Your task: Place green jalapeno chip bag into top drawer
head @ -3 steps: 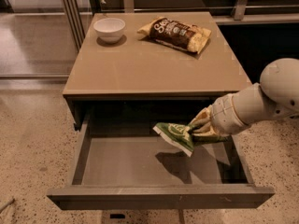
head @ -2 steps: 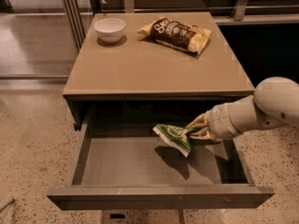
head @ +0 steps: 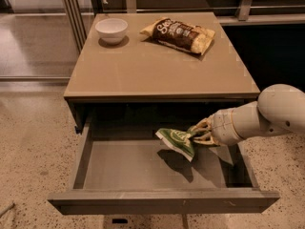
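Observation:
Next, my gripper lets go of the green jalapeno chip bag on the grey bottom near the middle of the open top drawer [head: 169, 147].
The green jalapeno chip bag [head: 177, 141] is small, crinkled and green with white ends. It hangs tilted just above the grey floor of the open top drawer [head: 143, 168], right of its middle, casting a shadow below. My gripper [head: 196, 133] comes in from the right on a white arm and is shut on the bag's right end. The drawer is pulled out wide under the table, its flat front panel [head: 162, 202] nearest the camera.
On the tan table top [head: 157, 66] stand a white bowl [head: 111, 30] at the back left and a larger dark-brown-and-yellow chip bag [head: 180, 33] at the back right. Speckled floor surrounds the table; glass panels stand to the left.
The gripper with the green bag has sunk slightly lower into the drawer and drawn a little toward the left. The drawer, bowl and brown bag have not moved.

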You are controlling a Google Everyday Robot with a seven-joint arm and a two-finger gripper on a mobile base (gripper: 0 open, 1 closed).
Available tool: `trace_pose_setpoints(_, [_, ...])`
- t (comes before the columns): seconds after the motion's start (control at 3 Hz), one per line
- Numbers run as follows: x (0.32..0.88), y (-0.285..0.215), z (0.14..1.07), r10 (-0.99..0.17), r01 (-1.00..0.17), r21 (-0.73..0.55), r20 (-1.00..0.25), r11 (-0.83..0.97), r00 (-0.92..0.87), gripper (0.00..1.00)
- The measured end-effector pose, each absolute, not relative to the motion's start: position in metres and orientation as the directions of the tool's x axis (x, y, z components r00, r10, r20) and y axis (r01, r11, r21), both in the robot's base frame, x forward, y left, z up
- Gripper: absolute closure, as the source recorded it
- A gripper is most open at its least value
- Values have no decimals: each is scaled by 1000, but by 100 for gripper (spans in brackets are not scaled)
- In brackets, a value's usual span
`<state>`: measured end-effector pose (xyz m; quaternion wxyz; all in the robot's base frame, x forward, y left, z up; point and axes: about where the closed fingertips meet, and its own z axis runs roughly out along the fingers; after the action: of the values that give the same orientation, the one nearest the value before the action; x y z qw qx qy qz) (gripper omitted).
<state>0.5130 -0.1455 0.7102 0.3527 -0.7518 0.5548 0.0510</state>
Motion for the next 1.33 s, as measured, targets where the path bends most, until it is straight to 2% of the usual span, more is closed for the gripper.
trace_pose_setpoints(0.67, [524, -130, 693, -740, -764, -605, -405, -223, 537, 100])
trace_pose_setpoints(1.33, [537, -117, 650, -711, -777, -576, -433, -255, 554, 100])
